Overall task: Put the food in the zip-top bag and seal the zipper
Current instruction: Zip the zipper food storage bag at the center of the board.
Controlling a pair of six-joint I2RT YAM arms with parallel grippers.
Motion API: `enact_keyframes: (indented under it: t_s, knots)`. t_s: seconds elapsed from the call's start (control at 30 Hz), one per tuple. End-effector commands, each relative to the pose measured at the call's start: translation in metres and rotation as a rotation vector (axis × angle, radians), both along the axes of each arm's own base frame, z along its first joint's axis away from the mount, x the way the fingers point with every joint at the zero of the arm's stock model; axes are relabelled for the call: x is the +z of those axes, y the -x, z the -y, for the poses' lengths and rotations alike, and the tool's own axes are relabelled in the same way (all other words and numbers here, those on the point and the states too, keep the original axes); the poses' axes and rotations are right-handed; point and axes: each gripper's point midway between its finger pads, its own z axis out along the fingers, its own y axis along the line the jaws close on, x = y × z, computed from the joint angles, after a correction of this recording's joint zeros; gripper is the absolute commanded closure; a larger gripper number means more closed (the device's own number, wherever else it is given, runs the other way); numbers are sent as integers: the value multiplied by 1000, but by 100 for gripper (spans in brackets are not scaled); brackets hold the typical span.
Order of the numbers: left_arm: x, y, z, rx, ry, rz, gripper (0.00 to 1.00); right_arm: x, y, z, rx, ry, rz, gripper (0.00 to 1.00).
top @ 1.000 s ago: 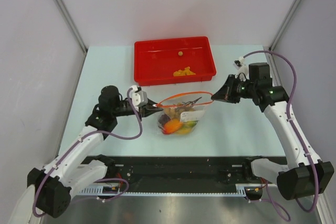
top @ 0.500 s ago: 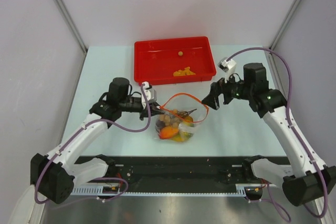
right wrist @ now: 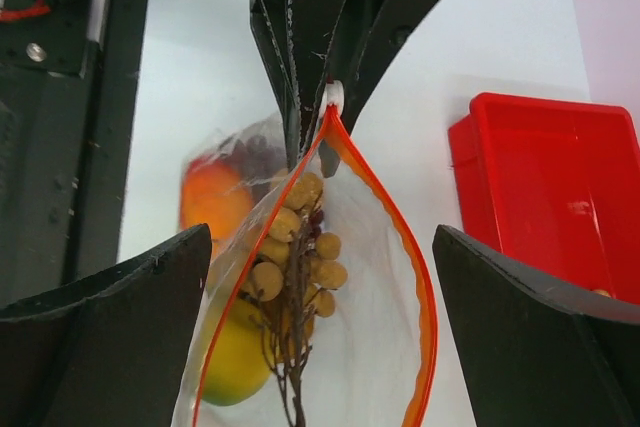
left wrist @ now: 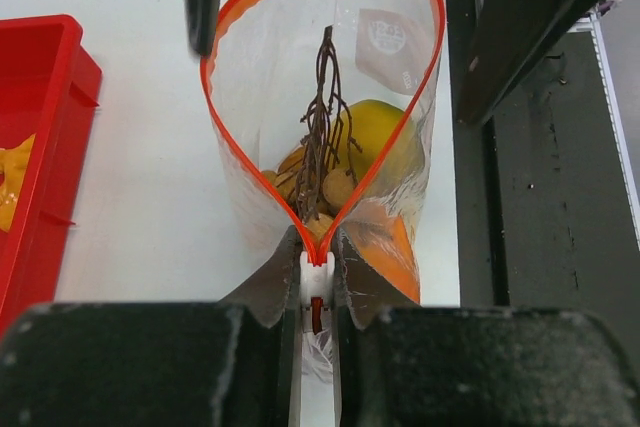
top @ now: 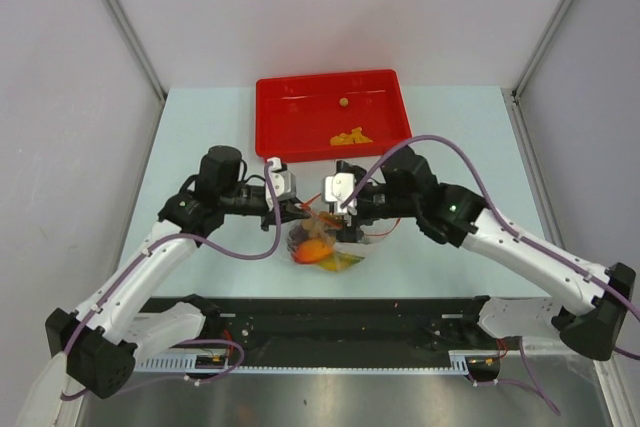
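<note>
My left gripper covers the white slider. It should take the zipper's closed end (left wrist: 317,315) behind the slider before my right gripper pulls the slider across.
The zip-top bag (top: 328,253) lies at the table's middle with its mouth gaping. Its zipper (left wrist: 228,137) forms an open red-orange loop. My left gripper (left wrist: 316,247) is shut on the white slider (left wrist: 316,282) at the zipper's closed end. Inside the bag sit a tan ball cluster (right wrist: 290,232) on a twig, a yellow-green mango (left wrist: 378,137) and a red-orange mango (right wrist: 212,202). My right gripper (right wrist: 322,235) is open, its fingers (right wrist: 120,317) straddling the bag's mouth without touching it. From above, the left gripper (top: 298,214) and right gripper (top: 347,225) meet over the bag.
A red tray (top: 264,127) stands behind the bag, holding small orange chunks (top: 351,136) and one small ball (top: 343,102). The tray's edge (right wrist: 545,197) lies close to the right finger. A black rail (top: 340,317) runs along the table's near edge.
My right gripper let go of the zipper's far end, opened wide and swung left over the bag. The left gripper kept its hold and shifted slightly right; the bag slumped.
</note>
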Motion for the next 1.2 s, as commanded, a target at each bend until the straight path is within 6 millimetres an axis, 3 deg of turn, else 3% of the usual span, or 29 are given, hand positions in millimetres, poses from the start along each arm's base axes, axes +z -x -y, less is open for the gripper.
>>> enact_keyframes:
  t_s: [0.0,0.1,0.3,0.4,0.43,0.5,0.57,0.63,0.73,0.9,1.03,1.17]
  knots:
    - [29,4,4,-32,36,90,100,19,-18,-21,14,-25,194,3]
    - [28,6,5,-37,30,89,100,13,-16,-34,34,-23,191,5]
    - [29,14,3,-62,24,107,100,-11,-27,-38,8,46,182,31]
    - [26,16,1,-61,14,102,100,-15,-33,-36,7,57,180,52]
    - [27,17,2,-63,16,101,100,-16,-33,-36,10,58,176,66]
    - [27,19,1,-66,23,108,98,-16,-34,-36,2,56,169,79]
    - [22,20,0,-56,30,95,95,-15,-34,-37,-8,50,157,98]
    - [28,16,-1,-19,49,131,80,-13,-35,-36,-21,40,149,100]
    - [29,9,-5,42,77,138,64,-6,-38,-31,-45,8,118,100]
    - [25,2,-10,127,149,83,46,6,-41,-24,-75,-34,96,100]
    - [22,-1,-7,135,181,50,45,10,-39,-23,-83,-58,71,100]
    - [19,-12,-7,177,188,71,51,13,-36,-24,-69,-71,64,100]
